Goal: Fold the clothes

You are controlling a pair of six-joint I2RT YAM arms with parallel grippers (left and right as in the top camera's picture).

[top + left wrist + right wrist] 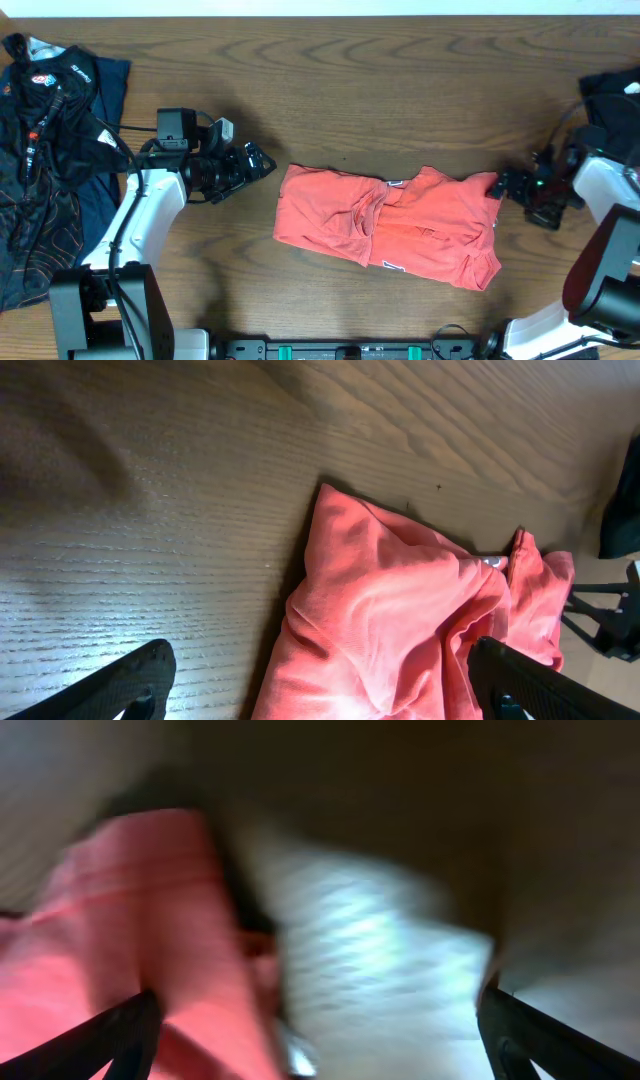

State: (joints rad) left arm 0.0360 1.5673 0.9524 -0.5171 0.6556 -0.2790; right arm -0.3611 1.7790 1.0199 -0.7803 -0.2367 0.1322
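The coral-red T-shirt's far corner (491,180), the one closest to my right gripper, should be gripped next by my right gripper.
The coral-red T-shirt (390,227) lies bunched in a rough folded strip at the middle of the wooden table, a small white label showing near its top edge. My left gripper (262,162) is open and empty, just left of the shirt's upper left corner; in the left wrist view the shirt (400,620) lies between and beyond the spread fingers (325,685). My right gripper (500,185) is open at the shirt's upper right corner. The right wrist view is blurred: the red cloth (150,920) lies by the left finger of the spread jaws (320,1040), with bare table between the fingers.
A heap of dark clothes (45,150) with a navy garment lies at the far left. Another dark cloth (615,95) sits at the far right edge. The table's wood (400,90) shows behind the shirt.
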